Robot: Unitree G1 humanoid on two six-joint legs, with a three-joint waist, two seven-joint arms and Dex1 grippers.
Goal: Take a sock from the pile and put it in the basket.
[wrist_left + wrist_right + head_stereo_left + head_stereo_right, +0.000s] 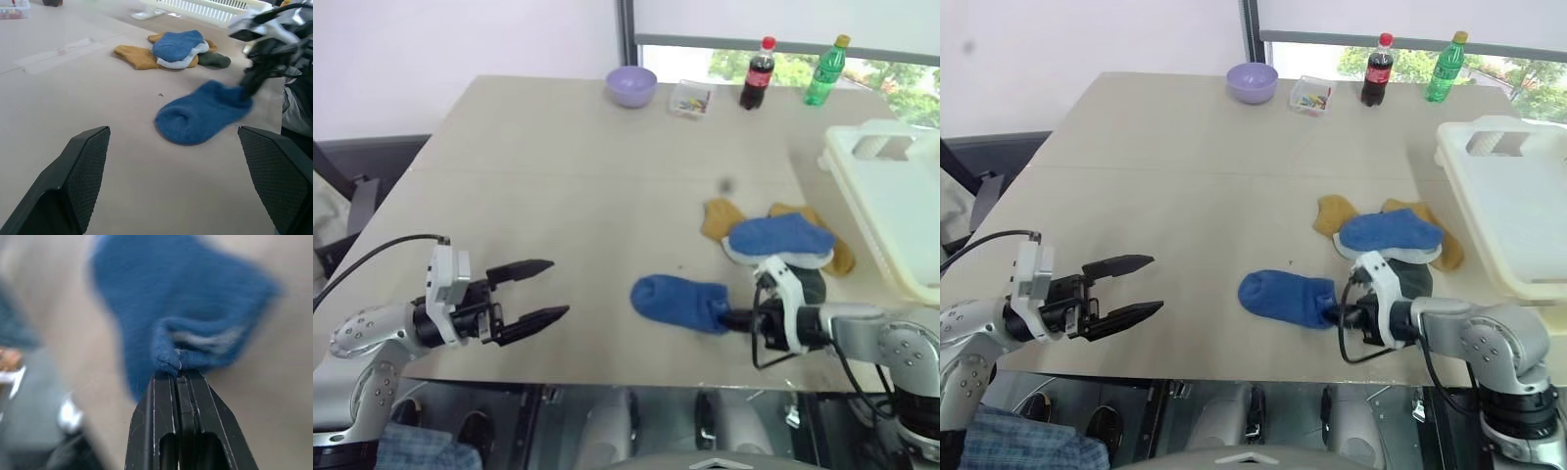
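Next, my right gripper lets go of the royal blue sock on the bare table (622, 306), just beside the fingertips of my left gripper.
A royal blue sock (678, 301) lies on the table, apart from the pile (778, 240) of blue, grey-white, mustard and dark socks behind it to the right. My right gripper (728, 318) is shut on the sock's right end; the right wrist view shows the sock's edge (172, 363) pinched between its closed fingers. The cream-white basket (891, 201) stands at the table's right edge, beyond the pile. My left gripper (546, 290) hovers open over the table's front left, well away from the sock, with nothing between its fingers (83, 171).
At the far edge of the table stand a lilac bowl (631, 85), a small clear box (691, 100), a cola bottle (758, 74) and a green bottle (826, 70). The table's front edge runs just below both grippers.
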